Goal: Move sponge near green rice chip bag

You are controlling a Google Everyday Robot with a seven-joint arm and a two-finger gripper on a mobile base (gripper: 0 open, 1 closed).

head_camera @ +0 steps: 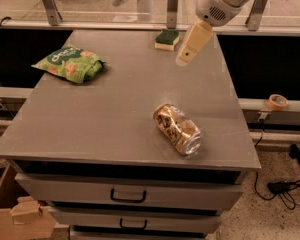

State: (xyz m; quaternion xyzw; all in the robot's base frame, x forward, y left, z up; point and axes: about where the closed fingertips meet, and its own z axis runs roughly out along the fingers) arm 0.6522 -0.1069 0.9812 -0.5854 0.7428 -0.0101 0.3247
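Note:
The sponge lies at the far edge of the grey table, and I need to close my gripper on its end (173, 41) that is closest to my fingers.
The sponge (167, 39), dark green on top with pale yellow foam below, lies at the far edge of the grey table (115, 109), right of centre. The green rice chip bag (70, 63) lies at the far left of the table. My gripper (184, 59) hangs from the white arm at the upper right, its cream-coloured fingers pointing down-left. It hovers above the table just right of the sponge and a little nearer to me, apart from it. It holds nothing that I can see.
A gold-brown patterned drink can (177, 129) lies on its side near the front right of the table. Drawers with handles (127, 196) run below the front edge. A metal rail with posts (173, 6) stands behind the table. A tape roll (277, 102) sits at the right.

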